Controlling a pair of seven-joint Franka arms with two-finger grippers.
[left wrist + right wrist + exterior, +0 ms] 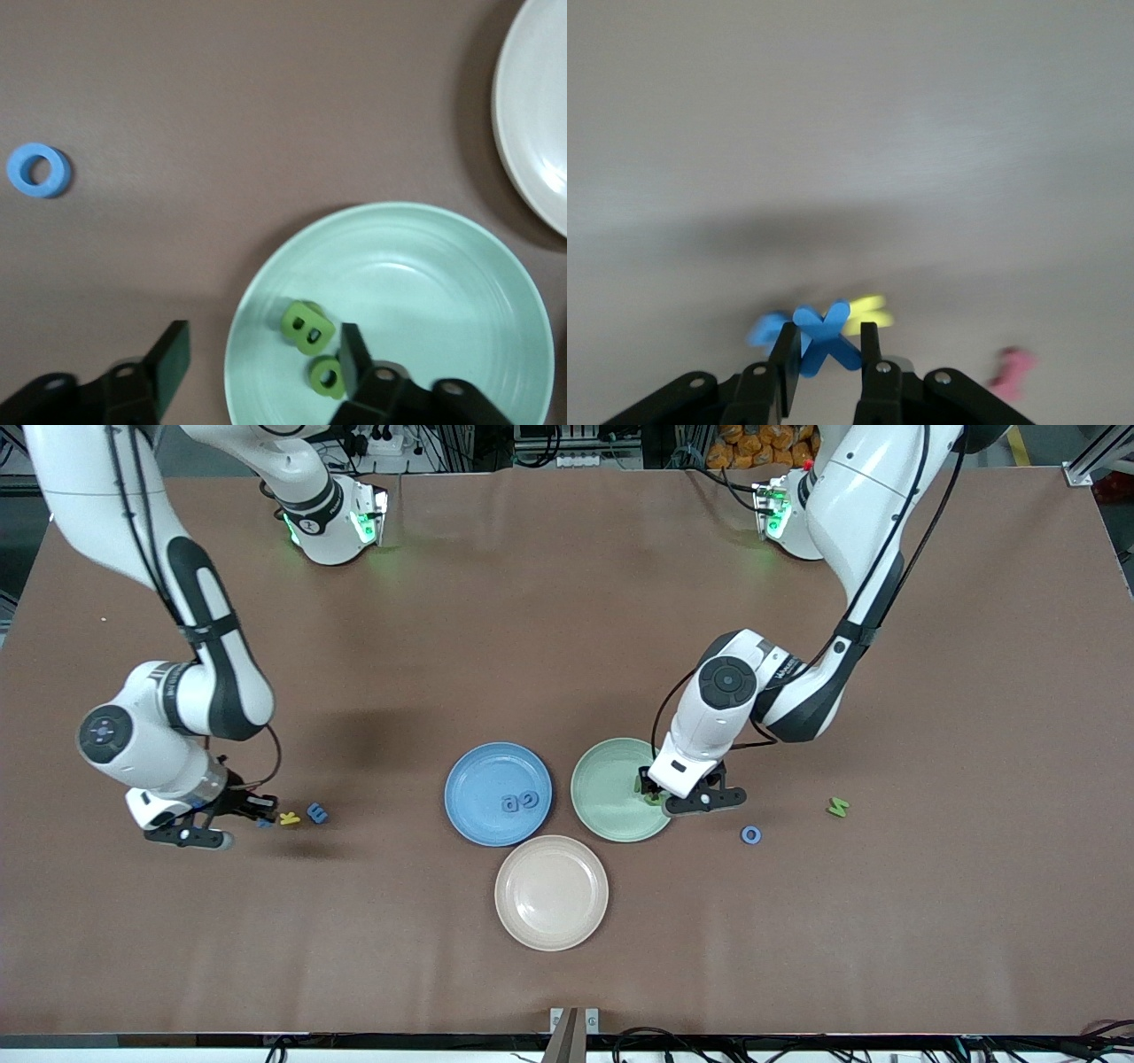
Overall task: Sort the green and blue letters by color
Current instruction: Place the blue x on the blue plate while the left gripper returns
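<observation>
Next, my right gripper releases the blue X letter on the blue plate (517,770), between the plate's blue letters and its near rim, on the side toward my base. The X is now held low over the table.
My right gripper (827,354) is shut on a blue X letter (824,336), low over the table at the right arm's end (252,810). A blue letter (317,812) and a yellow letter (290,818) lie beside it. The blue plate (474,779) holds two blue letters (519,802). My left gripper (261,363) is open over the green plate's rim (443,266). One finger (354,359) is beside two green letters (308,325) lying in the plate, and the other finger is outside the rim. A blue ring letter (750,834) and a green letter (837,807) lie on the table toward the left arm's end.
An empty beige plate (551,892) sits nearer the front camera than the blue and green plates. A small pink-red letter (1013,370) lies near the right gripper. Brown table surface (567,646) lies open around the plates.
</observation>
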